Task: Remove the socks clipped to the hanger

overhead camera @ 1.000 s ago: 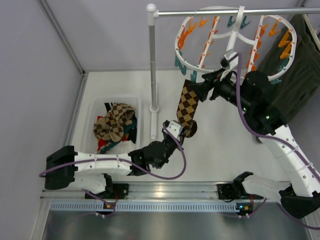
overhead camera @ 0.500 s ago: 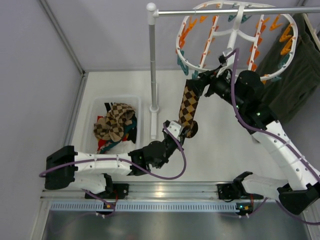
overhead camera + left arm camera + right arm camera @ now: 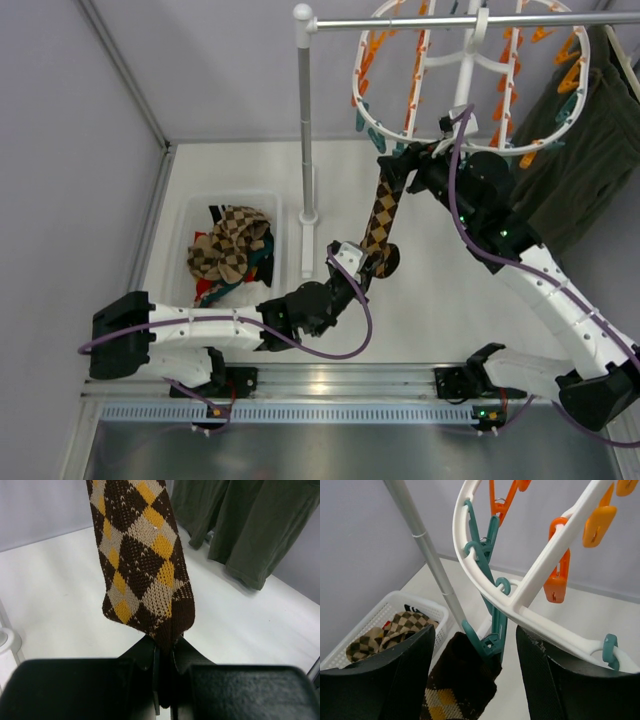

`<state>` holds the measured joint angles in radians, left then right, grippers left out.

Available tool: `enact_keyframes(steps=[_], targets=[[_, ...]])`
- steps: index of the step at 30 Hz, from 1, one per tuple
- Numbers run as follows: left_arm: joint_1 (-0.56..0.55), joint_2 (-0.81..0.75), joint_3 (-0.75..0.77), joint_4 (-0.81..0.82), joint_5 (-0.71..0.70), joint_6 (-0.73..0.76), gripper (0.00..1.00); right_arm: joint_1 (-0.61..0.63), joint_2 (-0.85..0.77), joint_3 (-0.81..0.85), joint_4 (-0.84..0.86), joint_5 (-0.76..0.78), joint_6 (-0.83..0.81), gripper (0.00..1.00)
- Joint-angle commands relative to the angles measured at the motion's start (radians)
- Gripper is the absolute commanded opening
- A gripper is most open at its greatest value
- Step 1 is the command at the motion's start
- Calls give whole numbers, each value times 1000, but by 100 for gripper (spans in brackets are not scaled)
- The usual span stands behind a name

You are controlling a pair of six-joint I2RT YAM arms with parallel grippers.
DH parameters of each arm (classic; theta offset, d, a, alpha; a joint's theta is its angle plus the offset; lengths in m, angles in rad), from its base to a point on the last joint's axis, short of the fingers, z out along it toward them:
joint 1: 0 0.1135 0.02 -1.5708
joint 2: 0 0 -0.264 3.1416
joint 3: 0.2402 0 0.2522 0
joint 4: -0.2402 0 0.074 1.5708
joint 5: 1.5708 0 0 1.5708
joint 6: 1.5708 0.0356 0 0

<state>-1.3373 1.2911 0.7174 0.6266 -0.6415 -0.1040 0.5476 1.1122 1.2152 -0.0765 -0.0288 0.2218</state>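
My left gripper has the brown argyle sock. Next, I let go of it on the far end of the checkered socks in the basket (image 3: pixel 221 219).
One brown argyle sock (image 3: pixel 381 215) hangs from a teal clip (image 3: pixel 492 640) on the rim of the white hanger (image 3: pixel 463 80). My left gripper (image 3: pixel 352 268) is shut on the sock's lower end, which is pinched between the jaws in the left wrist view, sock (image 3: pixel 145 555), gripper (image 3: pixel 165 647). My right gripper (image 3: pixel 400 168) is up at the clip and stands open. Its fingers straddle the teal clip and the sock's dark cuff (image 3: pixel 462 680), gripper (image 3: pixel 476 630). The hanger rim (image 3: pixel 461 545) carries more orange and teal clips, all without socks.
A white basket (image 3: pixel 190 215) at the left holds checkered socks (image 3: pixel 232 240) and other socks. The grey pole rack (image 3: pixel 307 130) stands between the basket and the hanging sock. A dark green garment (image 3: pixel 590 150) hangs at the far right.
The hanger has swung up and away, and my right gripper has moved down and sideways. The sock has stretched straighter and narrower. The left arm has not moved.
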Motion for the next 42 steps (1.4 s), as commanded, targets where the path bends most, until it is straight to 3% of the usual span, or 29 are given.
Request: enact_keyframes(steps=[1, 9, 21, 24, 27, 30, 32, 38, 42], targets=[[-2, -16, 8, 28, 26, -19, 0, 9, -22, 1, 115, 96, 1, 64], [-6, -21, 13, 22, 40, -28, 0, 14, 6, 7, 135, 61, -3, 67], [-14, -21, 1, 18, 77, -46, 0, 14, 46, 1, 231, 49, 79, 50], [-16, -19, -1, 18, 82, -48, 0, 14, 52, -2, 253, 46, 100, 39], [-19, -26, -6, 18, 75, -46, 0, 14, 52, -11, 267, 53, 120, 22], [-19, -36, -13, 18, 68, -45, 0, 14, 51, -6, 262, 56, 119, 16], [-19, -41, -16, 18, 62, -43, 0, 14, 46, -6, 258, 61, 120, 6], [-19, -65, -38, -5, -6, -40, 0, 14, 31, -11, 247, 49, 126, 8], [12, -113, 14, -203, -80, -86, 0, 14, 17, -22, 239, 8, 126, 18]])
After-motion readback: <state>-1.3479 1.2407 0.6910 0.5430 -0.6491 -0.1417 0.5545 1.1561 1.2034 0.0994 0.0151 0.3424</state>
